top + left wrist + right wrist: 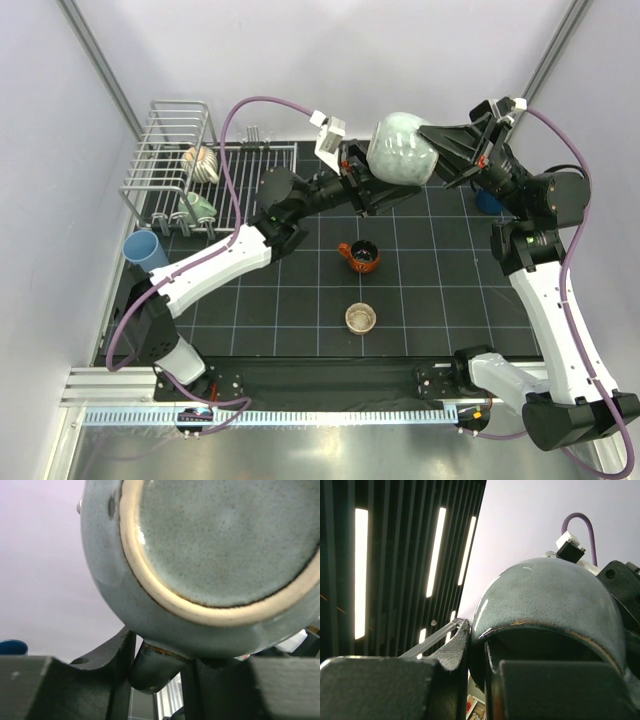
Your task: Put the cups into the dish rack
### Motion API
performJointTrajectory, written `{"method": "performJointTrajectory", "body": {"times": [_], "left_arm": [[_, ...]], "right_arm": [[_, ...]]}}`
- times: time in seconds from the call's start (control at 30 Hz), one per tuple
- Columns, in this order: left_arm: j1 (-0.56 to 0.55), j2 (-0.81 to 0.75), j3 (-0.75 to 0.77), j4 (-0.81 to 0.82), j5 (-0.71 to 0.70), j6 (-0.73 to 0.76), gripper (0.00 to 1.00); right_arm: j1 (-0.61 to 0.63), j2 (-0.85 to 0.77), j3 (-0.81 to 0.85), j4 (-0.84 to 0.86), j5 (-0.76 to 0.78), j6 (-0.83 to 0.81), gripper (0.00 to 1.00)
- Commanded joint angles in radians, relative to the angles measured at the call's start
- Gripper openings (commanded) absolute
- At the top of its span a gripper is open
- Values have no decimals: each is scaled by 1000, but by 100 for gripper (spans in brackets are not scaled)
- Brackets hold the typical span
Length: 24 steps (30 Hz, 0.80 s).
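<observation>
My left gripper will open and take the handle squarely (163,655) while my right gripper holds the mug's rim, because the mug's handle is slanted between the fingers of my left gripper.
A grey-green glazed mug (403,150) hangs high above the mat, held between both grippers. My left gripper (373,187) is shut on the mug's handle (157,667), and the left wrist view looks up at the mug's base (225,540). My right gripper (436,142) is shut on the mug's rim (485,635), with one finger outside and one inside. An orange-brown cup (360,256) and a small tan cup (360,318) stand on the mat. A ribbed cream cup (205,163) and a pale green cup (197,208) lie in the dish rack (165,105) at the far left.
A light blue tumbler (147,250) stands just in front of the rack at the mat's left edge. A dark blue cup (487,203) is partly hidden behind my right arm. The black gridded mat (440,300) has walls close on both sides.
</observation>
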Motion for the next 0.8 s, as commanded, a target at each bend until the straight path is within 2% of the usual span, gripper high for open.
{"method": "performJointTrajectory", "body": {"times": [0.0,0.1,0.13,0.27,0.3,0.4,0.47,0.53,0.57,0.7,0.77], "left_arm": [[-11,-36,6,128,-88,-22,38],[-11,-45,-19,161,-119,-30,37],[-11,-45,-19,169,-120,-36,32],[-9,-33,-14,220,-128,-68,24],[-9,-30,-13,223,-128,-71,26],[-9,-36,-17,224,-126,-65,51],[-9,-42,-28,223,-131,-58,62],[-5,-53,-39,223,-134,-53,63],[0,-56,-40,221,-134,-55,60],[0,-48,-24,223,-146,-61,30],[0,-39,-4,223,-143,-67,18]], "right_arm": [[13,-8,-2,77,1,606,4],[13,-9,-2,76,3,608,4],[13,-8,-3,76,3,608,4],[13,-15,-17,71,4,608,4],[13,-15,-18,74,4,608,4],[15,-9,-9,74,4,609,4],[13,-3,-2,74,4,609,4],[13,0,1,74,4,609,4],[13,0,1,73,3,609,4],[13,-3,-6,68,4,608,4],[13,0,-5,68,7,608,4]]}}
